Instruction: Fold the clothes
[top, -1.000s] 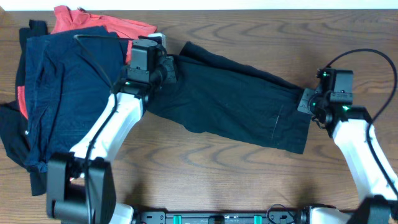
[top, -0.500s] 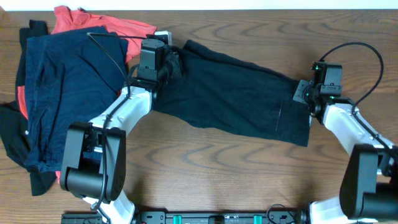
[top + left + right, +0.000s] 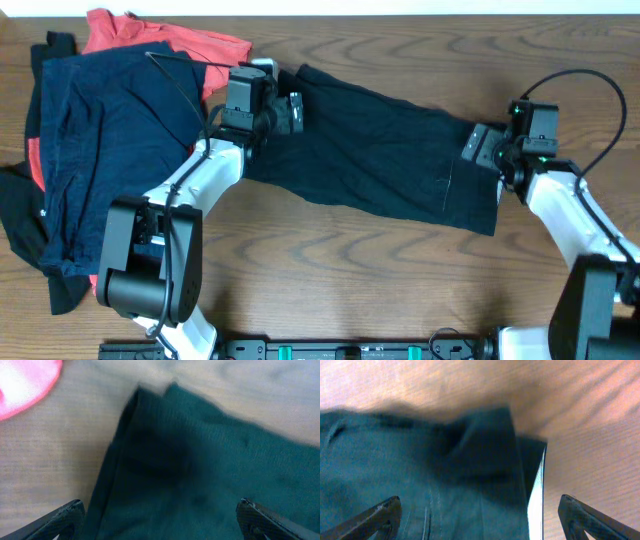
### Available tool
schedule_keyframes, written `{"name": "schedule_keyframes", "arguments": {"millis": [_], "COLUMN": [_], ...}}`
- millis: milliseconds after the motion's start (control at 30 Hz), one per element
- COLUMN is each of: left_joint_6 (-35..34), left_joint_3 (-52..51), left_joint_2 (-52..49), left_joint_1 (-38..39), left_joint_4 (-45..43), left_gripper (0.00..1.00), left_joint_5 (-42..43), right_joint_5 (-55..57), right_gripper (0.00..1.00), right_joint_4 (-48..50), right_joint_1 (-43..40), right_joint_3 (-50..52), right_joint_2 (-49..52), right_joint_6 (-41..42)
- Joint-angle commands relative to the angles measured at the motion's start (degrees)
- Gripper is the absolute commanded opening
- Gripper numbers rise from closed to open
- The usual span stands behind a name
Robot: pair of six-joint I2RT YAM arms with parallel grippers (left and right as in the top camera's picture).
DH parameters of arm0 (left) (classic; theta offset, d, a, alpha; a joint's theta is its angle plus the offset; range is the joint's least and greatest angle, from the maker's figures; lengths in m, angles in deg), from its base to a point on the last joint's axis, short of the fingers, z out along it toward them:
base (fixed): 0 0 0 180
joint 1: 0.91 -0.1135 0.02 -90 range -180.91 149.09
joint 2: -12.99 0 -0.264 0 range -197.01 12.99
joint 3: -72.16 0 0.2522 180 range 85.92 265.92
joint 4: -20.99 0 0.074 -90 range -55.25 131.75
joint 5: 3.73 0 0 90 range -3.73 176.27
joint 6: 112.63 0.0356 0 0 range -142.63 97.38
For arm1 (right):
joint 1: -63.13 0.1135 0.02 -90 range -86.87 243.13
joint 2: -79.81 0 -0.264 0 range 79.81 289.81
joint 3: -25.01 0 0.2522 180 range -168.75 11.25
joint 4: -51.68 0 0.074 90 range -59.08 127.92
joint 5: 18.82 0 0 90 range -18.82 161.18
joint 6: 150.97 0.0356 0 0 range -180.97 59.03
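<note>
The black garment lies at a slant with its pale-lined end nearer me, so next my right gripper grabs that end's edge (image 3: 498, 188) and swings it away to straighten the garment before folding.
The black garment (image 3: 380, 150) of the clothes lies spread flat across the table, slanting from upper left to lower right. My left gripper (image 3: 291, 108) hovers over its upper left end, open, with bare cloth (image 3: 200, 470) between the wide-set fingertips (image 3: 70, 512). My right gripper (image 3: 479, 148) is over the right end, also open and gripping nothing. In the right wrist view a pale strip of lining (image 3: 536, 497) shows along the garment's edge (image 3: 485, 460), between the spread fingertips (image 3: 572, 507).
A heap of other clothes lies at the far left: a navy piece (image 3: 100, 140) on top, a coral-red one (image 3: 150, 40) behind it, black cloth (image 3: 20, 225) at the left edge. A pink blur (image 3: 22, 382) of it shows in the left wrist view. Bare wood (image 3: 350, 280) lies in front.
Both grippers have gone from shut to wide open and let go of the black garment's ends. The garment shifted slightly toward the back and now rests flat.
</note>
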Motion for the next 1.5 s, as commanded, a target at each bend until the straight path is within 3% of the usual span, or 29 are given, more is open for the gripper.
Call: {"name": "schedule_keyframes", "arguments": {"millis": [0,100,267,333,533,633,700,867,1067,1100,1200,1400,1467], "left_joint_6": [5.2,8.8,8.2,8.2,8.2,8.2,8.2,8.2,8.2,8.2,8.2,8.2,8.2], "left_joint_3": [0.9,0.9,0.9,0.9,0.9,0.9,0.9,0.9,0.9,0.9,0.9,0.9,0.9], "left_joint_2": [-0.3,-0.3,0.0,0.0,0.0,0.0,0.0,0.0,0.0,0.0,0.0,0.0,0.0], "left_joint_1": [0.0,0.0,-0.1,-0.1,-0.3,-0.5,-0.5,-0.5,-0.5,-0.5,-0.5,-0.4,-0.4], "left_joint_4": [3.8,9.0,12.7,13.5,13.8,13.8,13.8,13.7,13.7,13.8,13.7,13.8,13.8], "left_gripper": [0.98,0.98,0.98,0.98,0.98,0.98,0.98,0.98,0.98,0.98,0.98,0.98,0.98], "left_joint_5": [3.0,3.1,3.1,3.1,-0.2,-0.9,-0.8,-0.8,-0.8,-0.8,-0.8,-0.8,-0.8], "right_joint_5": [-5.6,-7.9,-8.0,-7.9,-6.9,-6.4,-6.4,-3.3,-3.4,-3.4,-3.4,-0.8,-0.8], "right_gripper": [0.98,0.99,0.99,0.93,0.55,0.1,0.01,0.01,0.01,0.04,0.29,0.55,0.57], "right_joint_4": [-5.4,-10.8,-11.6,-9.8,0.8,4.8,6.6,13.5,21.3,22.8,29.3,37.2,37.1], "right_joint_1": [-0.5,-0.6,-0.6,-0.6,-0.6,-1.0,-1.4,-3.1,-4.8,-5.0,-5.4,-6.2,-7.0], "right_joint_3": [0.0,0.0,1.6,3.1,9.0,10.3,10.3,10.3,10.3,10.3,10.3,9.0,7.1], "right_joint_2": [-0.5,-0.5,0.4,1.0,3.9,5.3,6.2,8.8,13.0,14.0,16.5,17.2,17.2], "right_joint_6": [-1.1,-2.7,-2.7,-2.7,-2.6,-1.7,-1.1,-2.1,-17.5,-19.7,-22.6,-25.7,-25.9]}}
